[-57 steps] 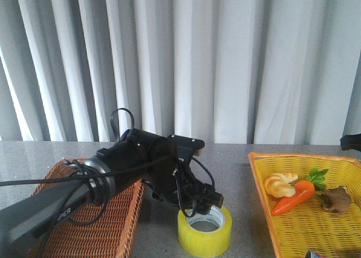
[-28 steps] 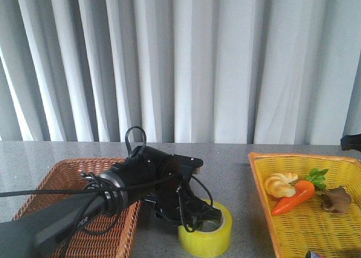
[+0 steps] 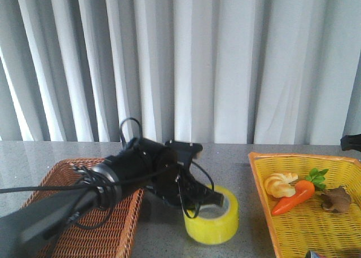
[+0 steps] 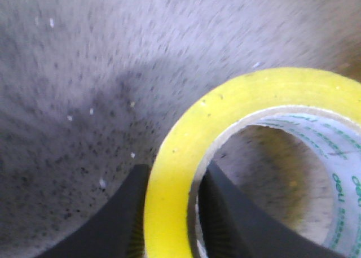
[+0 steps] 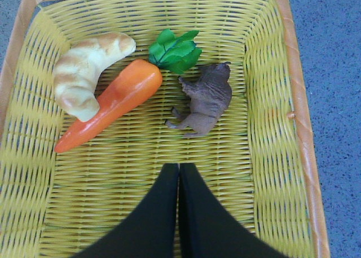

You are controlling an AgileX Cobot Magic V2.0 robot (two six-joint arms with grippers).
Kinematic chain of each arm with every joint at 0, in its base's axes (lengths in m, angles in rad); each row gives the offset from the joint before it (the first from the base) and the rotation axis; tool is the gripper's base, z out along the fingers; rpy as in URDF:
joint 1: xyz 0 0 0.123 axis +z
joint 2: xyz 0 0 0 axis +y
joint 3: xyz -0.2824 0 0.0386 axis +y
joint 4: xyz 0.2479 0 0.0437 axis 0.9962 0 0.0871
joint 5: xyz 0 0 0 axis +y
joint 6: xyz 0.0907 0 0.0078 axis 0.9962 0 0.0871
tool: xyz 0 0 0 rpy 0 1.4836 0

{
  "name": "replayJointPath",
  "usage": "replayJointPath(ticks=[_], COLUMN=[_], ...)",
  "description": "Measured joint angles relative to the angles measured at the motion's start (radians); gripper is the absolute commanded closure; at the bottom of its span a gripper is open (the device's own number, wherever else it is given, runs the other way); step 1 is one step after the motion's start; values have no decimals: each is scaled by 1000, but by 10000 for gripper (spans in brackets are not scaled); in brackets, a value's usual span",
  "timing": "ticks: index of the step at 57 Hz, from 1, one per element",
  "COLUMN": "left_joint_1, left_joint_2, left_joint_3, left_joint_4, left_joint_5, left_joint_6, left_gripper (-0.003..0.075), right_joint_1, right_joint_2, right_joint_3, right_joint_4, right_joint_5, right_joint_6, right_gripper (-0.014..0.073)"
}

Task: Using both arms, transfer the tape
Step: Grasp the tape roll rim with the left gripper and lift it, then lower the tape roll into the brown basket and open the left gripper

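My left gripper is holding the yellow tape roll. It will let go of it around the middle of the brown wicker basket (image 3: 88, 217).
The yellow tape roll (image 3: 214, 219) with a white printed core is at the table's front middle, tilted and lifted slightly. My left gripper (image 3: 204, 204) is shut on its wall, one finger outside and one inside the core; the left wrist view shows the roll (image 4: 169, 207) pinched between the black fingers (image 4: 127, 221). My right gripper (image 5: 179, 169) is shut and empty, hovering over the yellow basket (image 5: 276, 156). In the front view only a bit of the right arm (image 3: 351, 141) shows at the right edge.
A brown wicker basket (image 3: 62, 235) sits at the front left under my left arm. The yellow basket (image 3: 265, 179) at the right holds a croissant (image 3: 280, 184), an orange toy carrot (image 3: 295, 196) and a brown toy animal (image 3: 337, 200).
My left gripper closed on the tape's wall and moved it a little to the right and up. The right arm has not moved.
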Motion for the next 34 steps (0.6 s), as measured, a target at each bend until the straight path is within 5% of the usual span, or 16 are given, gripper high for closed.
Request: replayJointPath(ticks=[23,34], left_joint_1=[5,93], left_joint_2=[-260,-345], left_joint_3=[0,0], left_joint_4=[142,152], left_joint_5=[0,75], left_joint_6=[49,50], left_gripper=[726,726], right_joint_1=[0,0], right_joint_2=[0,0], right_joint_3=[0,0], right_joint_4=[0,0], right_joint_5=[0,0], right_joint_6=[0,0], right_gripper=[601,601])
